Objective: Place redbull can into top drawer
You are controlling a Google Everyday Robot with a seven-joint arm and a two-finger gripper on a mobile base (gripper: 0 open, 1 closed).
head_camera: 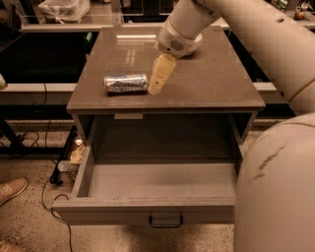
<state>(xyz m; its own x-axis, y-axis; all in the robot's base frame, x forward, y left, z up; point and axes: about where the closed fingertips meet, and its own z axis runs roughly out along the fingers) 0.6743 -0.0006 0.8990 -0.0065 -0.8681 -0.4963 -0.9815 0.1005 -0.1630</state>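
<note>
Next, my gripper should move over the redbull can and grab its body (pixel 137 82) near the can's end that faces my fingers.
The redbull can (pixel 126 83) lies on its side on the cabinet top (pixel 216 83), left of centre. My gripper (pixel 158 78) hangs over the cabinet top just right of the can, its tip close to the can's right end. The top drawer (pixel 152 184) is pulled fully open below, with nothing in it, its dark pull handle (pixel 165 221) at the front centre. My arm crosses in from the upper right and hides the white bowl.
My arm's large pale body (pixel 278 187) fills the right foreground. Cables and clutter (pixel 69 157) lie on the floor left of the cabinet. A shoe (pixel 12 189) shows at the lower left. A bag (pixel 64 9) sits on the counter behind.
</note>
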